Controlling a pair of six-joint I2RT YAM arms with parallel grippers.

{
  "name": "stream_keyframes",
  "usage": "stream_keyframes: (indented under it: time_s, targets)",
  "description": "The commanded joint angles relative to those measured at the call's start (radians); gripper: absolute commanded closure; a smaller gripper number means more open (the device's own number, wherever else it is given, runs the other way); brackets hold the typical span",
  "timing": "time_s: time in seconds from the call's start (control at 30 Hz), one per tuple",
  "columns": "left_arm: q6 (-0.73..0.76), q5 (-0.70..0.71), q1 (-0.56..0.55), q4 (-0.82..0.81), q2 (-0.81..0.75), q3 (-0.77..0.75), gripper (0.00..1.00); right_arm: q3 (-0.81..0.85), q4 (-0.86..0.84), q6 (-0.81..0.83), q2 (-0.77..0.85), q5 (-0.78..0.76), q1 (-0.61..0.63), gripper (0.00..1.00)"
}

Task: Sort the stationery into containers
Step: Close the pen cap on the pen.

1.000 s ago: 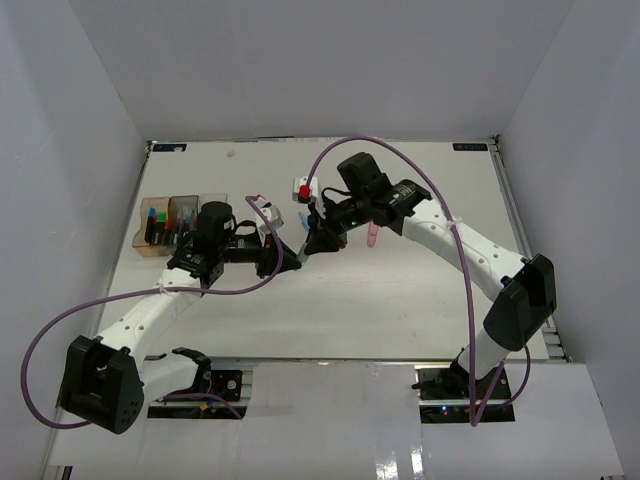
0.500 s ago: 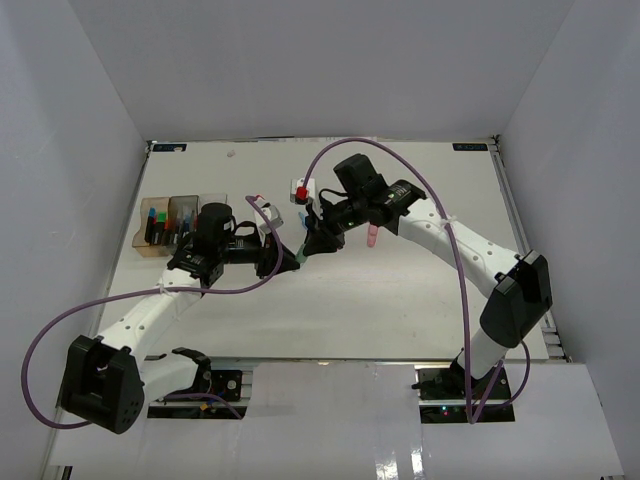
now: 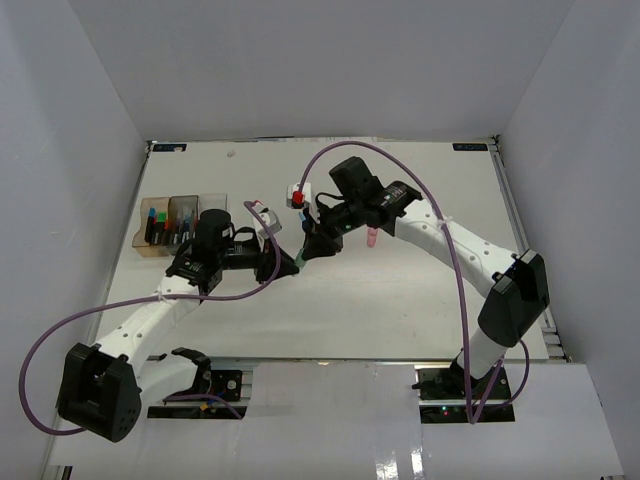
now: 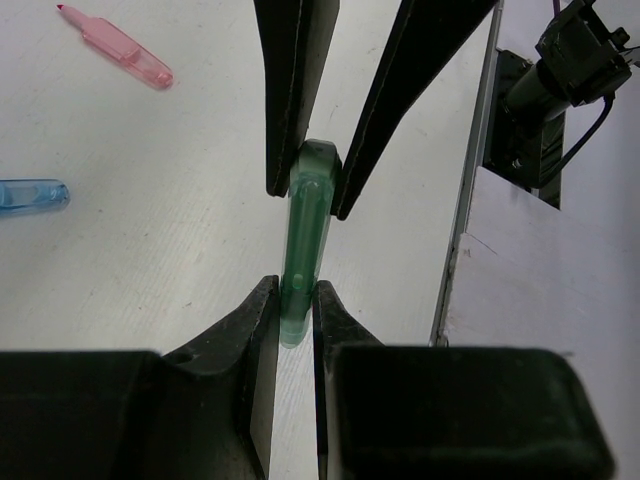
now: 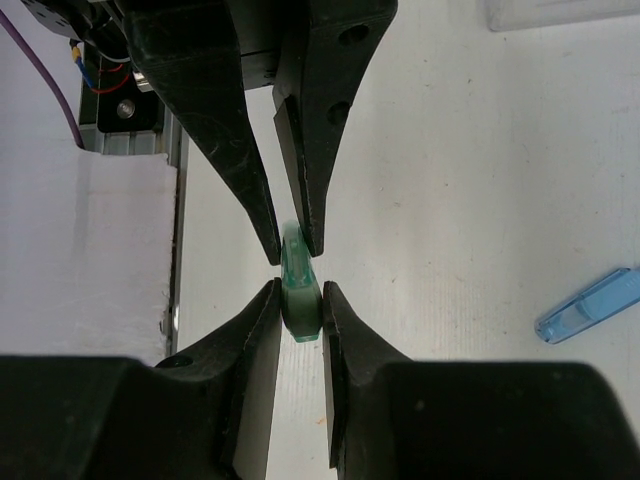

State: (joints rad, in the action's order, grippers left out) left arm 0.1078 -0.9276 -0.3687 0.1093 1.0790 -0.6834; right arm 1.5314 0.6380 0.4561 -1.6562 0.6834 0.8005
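Note:
The green piece goes inside the clear container (image 3: 211, 230). My left gripper will let go of it there, next to the dark container of pens.
A green translucent tapered piece of stationery (image 4: 305, 235) hangs over the table, gripped at both ends. My left gripper (image 4: 297, 300) is shut on its narrow end, and my right gripper (image 5: 300, 305) is shut on its wide end (image 5: 300, 300). In the top view the two grippers meet nose to nose at mid-table, left (image 3: 285, 266) and right (image 3: 309, 249), with the green piece (image 3: 299, 258) between them. The containers (image 3: 143, 238) stand at the table's left edge with several capped highlighters inside. A pink piece (image 4: 125, 48) and a blue piece (image 4: 30, 195) lie loose on the table.
Two small white parts with red marks (image 3: 298, 192) (image 3: 262, 209) are mounted on the arms' wrists. The pink piece (image 3: 371, 237) lies beside the right forearm. A purple cable (image 3: 400, 160) loops over each arm. White walls enclose the table on three sides.
Both arms have drifted slightly left together, still shut on the green piece. Nothing was let go or picked up.

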Motion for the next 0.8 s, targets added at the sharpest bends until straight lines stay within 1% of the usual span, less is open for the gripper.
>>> stream_keyframes:
  time_s: [0.0, 0.23, 0.37, 0.4, 0.63, 0.77]
  targets:
    - [-0.049, -0.036, -0.003, -0.214, -0.071, -0.038, 1.00, -0.013, 0.146, 0.018, -0.019, -0.038, 0.045, 0.77]
    - [-0.023, -0.053, -0.018, -0.172, -0.053, 0.015, 1.00, 0.001, 0.141, 0.024, -0.002, -0.035, 0.045, 0.73]
    - [0.012, -0.050, -0.036, -0.146, -0.045, 0.015, 1.00, 0.004, 0.138, 0.027, 0.001, -0.025, 0.046, 0.67]
    - [0.013, -0.054, -0.038, -0.145, -0.044, 0.015, 1.00, 0.006, 0.138, 0.027, 0.001, -0.022, 0.046, 0.63]
    - [0.026, -0.053, -0.041, -0.126, -0.034, 0.012, 1.00, 0.016, 0.140, 0.029, 0.001, -0.030, 0.043, 0.62]
    - [0.029, -0.043, -0.042, -0.119, -0.028, 0.008, 1.00, 0.016, 0.140, 0.029, 0.012, -0.038, 0.039, 0.51]
